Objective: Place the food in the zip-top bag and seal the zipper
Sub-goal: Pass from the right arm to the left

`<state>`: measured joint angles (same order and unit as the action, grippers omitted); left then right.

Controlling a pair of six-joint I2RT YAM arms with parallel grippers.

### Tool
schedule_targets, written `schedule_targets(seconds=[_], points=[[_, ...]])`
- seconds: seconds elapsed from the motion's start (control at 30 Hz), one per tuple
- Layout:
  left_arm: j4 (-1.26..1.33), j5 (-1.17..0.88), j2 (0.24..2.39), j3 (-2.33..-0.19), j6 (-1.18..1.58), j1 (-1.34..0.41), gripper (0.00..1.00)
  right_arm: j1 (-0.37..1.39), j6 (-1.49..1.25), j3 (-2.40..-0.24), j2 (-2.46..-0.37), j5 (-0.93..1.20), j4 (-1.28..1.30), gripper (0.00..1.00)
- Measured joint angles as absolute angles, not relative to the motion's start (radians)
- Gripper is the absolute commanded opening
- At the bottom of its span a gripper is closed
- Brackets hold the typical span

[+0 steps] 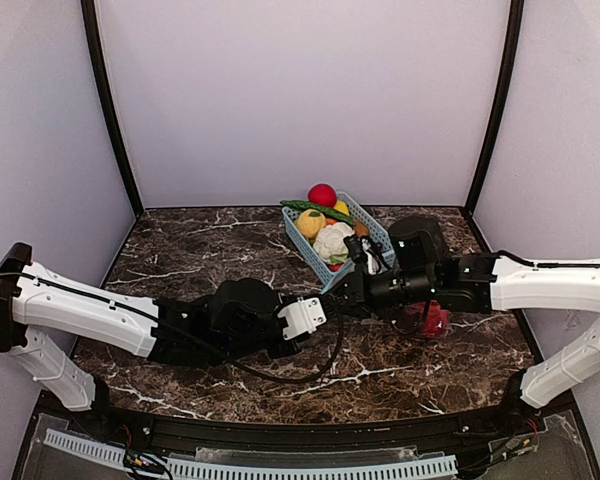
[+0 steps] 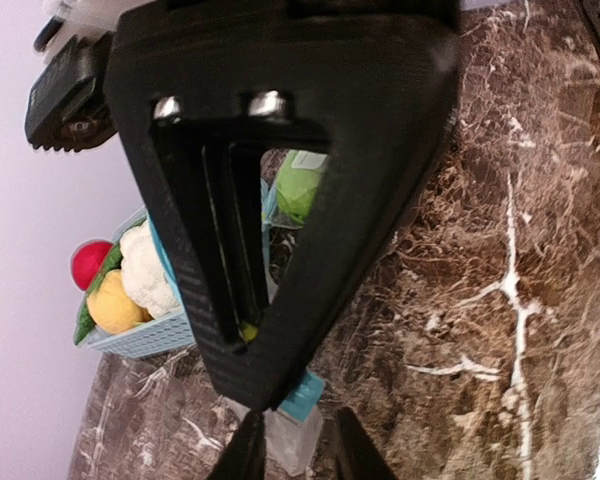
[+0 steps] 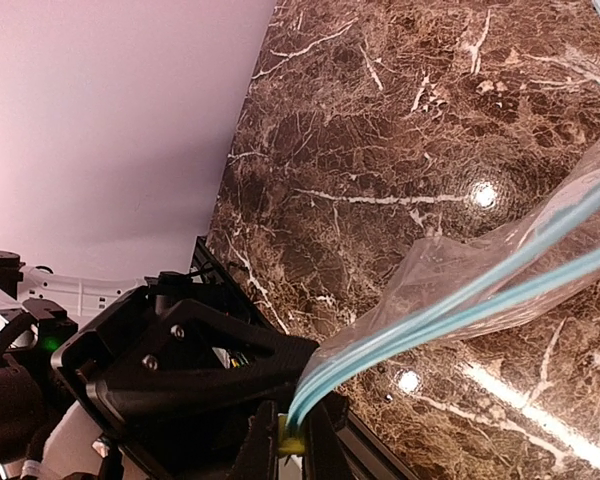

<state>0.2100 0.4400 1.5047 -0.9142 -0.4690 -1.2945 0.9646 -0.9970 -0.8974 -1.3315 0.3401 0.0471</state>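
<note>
The bag's blue-edged corner is loose in the narrow gap of my left gripper, so I need to open that gripper and pinch the zipper's end [image 2: 298, 402] next to the yellow slider.
The clear zip-top bag [image 3: 540, 250] hangs stretched, and its blue zipper [image 3: 450, 315] runs down into my right gripper [image 3: 290, 440], which is shut on the zipper's end. In the top view that gripper [image 1: 342, 292] meets my left gripper [image 1: 325, 305] at the table's middle. The left gripper [image 2: 298, 428] stands narrowly open, with the bag's blue-edged corner [image 2: 300, 405] in the gap and space beside one finger. A red fruit [image 1: 435, 320] lies under the right arm. A green fruit [image 2: 300, 185] shows through the right gripper's frame. More food stays in the basket: a red apple [image 1: 322, 194] and a yellow citrus [image 1: 310, 222].
The light-blue lattice basket [image 1: 302, 240] stands behind the grippers, also holding a white cauliflower [image 1: 332, 240] and a green vegetable [image 1: 310, 209]. In the left wrist view the basket [image 2: 145, 340] sits at the left. Purple walls close in the marble table [image 1: 180, 270] on three sides.
</note>
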Motion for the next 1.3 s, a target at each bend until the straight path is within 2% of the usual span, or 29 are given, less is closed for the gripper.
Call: schedule_targets(seconds=[0.3,0.5,0.53,0.6,0.8,0.9,1.07,1.3], points=[[0.25,0.514,1.521,-0.916,-0.484,-1.299,0.36,0.959,-1.009,-0.897,-1.33,0.341,0.049,0.0],[0.276,0.537,1.53,-0.918,-0.492,-1.299,0.18,0.959,-1.012,-0.897,-1.33,0.344,0.049,0.0],[0.278,0.54,1.534,-0.921,-0.495,-1.299,0.11,0.959,-1.012,-0.897,-1.33,0.344,0.049,0.01],[0.279,0.541,1.544,-0.927,-0.498,-1.299,0.02,0.959,-1.012,-0.897,-1.33,0.344,0.048,0.09],[0.282,0.538,1.55,-0.929,-0.5,-1.3,0.01,0.956,-1.014,-0.895,-1.325,0.343,0.053,0.43],[0.276,0.516,1.545,-0.929,-0.472,-1.299,0.01,0.942,-1.005,-0.882,-1.288,0.336,0.071,0.55],[0.176,0.369,1.497,-0.933,-0.353,-1.258,0.01,0.914,-0.964,-0.876,-1.18,0.294,0.123,0.64],[0.009,0.007,1.444,-0.983,-0.165,-1.124,0.01,0.91,-0.734,-0.876,-1.051,0.246,0.189,0.61]])
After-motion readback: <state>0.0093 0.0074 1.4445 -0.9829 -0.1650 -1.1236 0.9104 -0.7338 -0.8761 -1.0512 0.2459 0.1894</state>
